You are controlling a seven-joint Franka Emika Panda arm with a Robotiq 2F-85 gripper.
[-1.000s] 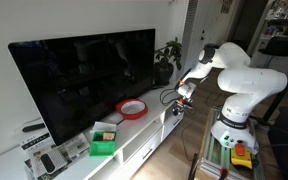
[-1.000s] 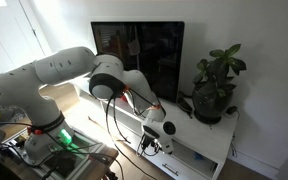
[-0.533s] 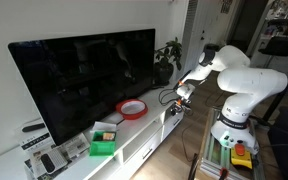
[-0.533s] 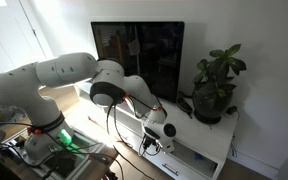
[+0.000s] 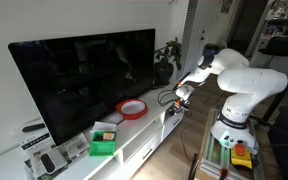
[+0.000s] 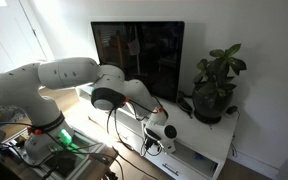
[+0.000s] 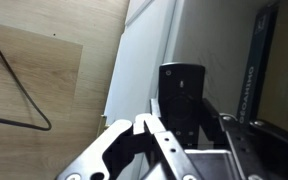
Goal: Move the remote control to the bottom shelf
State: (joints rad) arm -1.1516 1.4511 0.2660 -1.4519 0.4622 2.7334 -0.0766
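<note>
Next, my gripper takes the remote control to the white cabinet board (image 5: 172, 110) (image 7: 183, 111) beside the dark box with lettering. It will let go of it there.
My gripper (image 7: 187, 122) is shut on the slim black remote control (image 7: 182, 92), which stands up between the two fingers in the wrist view. In both exterior views the gripper (image 5: 181, 97) (image 6: 156, 136) hangs at the front face of the long white TV cabinet (image 5: 144, 135) (image 6: 199, 150), just below its top edge, near the plant end. The remote is too small to make out in the exterior views. The wrist view shows white cabinet boards (image 7: 144, 60) behind the remote, with wood floor (image 7: 44, 80) beside them. I cannot tell which board is the bottom shelf.
A big black TV (image 5: 84, 80) stands on the cabinet top. A potted plant (image 6: 214, 90) sits at the end near the gripper. A red bowl (image 5: 132, 108), a green box (image 5: 104, 143) and dark labelled gadgets (image 5: 46, 160) lie further along. Cables (image 6: 119, 130) hang by the arm.
The gripper with the remote has sunk a little lower along the cabinet front. Nothing else has moved.
</note>
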